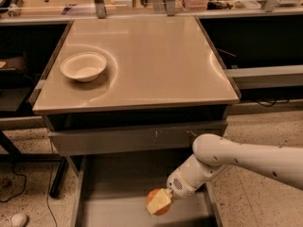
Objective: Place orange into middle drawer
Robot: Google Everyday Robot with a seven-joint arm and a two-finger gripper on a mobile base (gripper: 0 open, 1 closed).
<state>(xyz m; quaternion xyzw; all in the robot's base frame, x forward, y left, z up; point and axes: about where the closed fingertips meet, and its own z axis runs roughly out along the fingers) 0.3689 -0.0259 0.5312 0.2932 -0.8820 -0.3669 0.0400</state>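
Observation:
My gripper is going to let go of the orange on the grey bottom of the middle drawer [156, 203], about halfway between its sides.
The orange [155, 195] is a small round fruit held at the tip of my gripper [158, 202], whose pale yellow fingers [159, 201] are shut on it. It hangs just above the floor of the middle drawer [118, 212], a wide grey metal tray pulled out below the table. My white arm [236, 157] reaches in from the right and slopes down to the drawer's right half.
A white bowl [84, 66] stands on the beige tabletop [151, 56] at the left. The closed upper drawer front [137, 138] sits just under the tabletop. Table legs and a cable are at the lower left on the speckled floor [28, 174].

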